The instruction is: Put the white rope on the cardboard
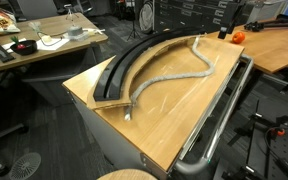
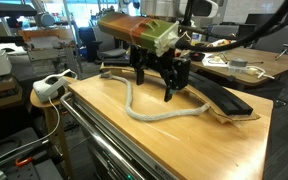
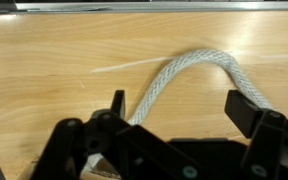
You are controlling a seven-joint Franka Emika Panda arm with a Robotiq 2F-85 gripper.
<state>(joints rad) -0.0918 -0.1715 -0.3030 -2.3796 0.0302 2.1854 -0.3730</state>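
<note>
The white rope's far end (image 1: 196, 41) (image 3: 94, 159), the one nearer the orange object, is the next place for my gripper to go and close.
The white rope (image 1: 174, 77) lies in loose curves on the wooden tabletop (image 1: 184, 110), beside the cardboard (image 1: 124, 65), a black arc-shaped strip along the table's far side. One rope end touches the strip's end (image 1: 130, 108). In an exterior view my gripper (image 2: 156, 86) hangs open well above the table, over the rope (image 2: 154, 115) and next to the cardboard (image 2: 219, 100). The wrist view shows a bend of the rope (image 3: 189, 65) arching between and ahead of my open gripper (image 3: 179, 108), with nothing held. Only the gripper's lower part is seen in the other exterior view.
A grey metal rail tube (image 1: 219, 125) runs along the table's near edge. An orange object (image 1: 237, 36) sits on the neighbouring table. A cluttered desk (image 1: 34, 45) stands behind. A white device (image 2: 49, 88) sits at the table's corner, and cables (image 2: 234, 65) lie on a desk beyond.
</note>
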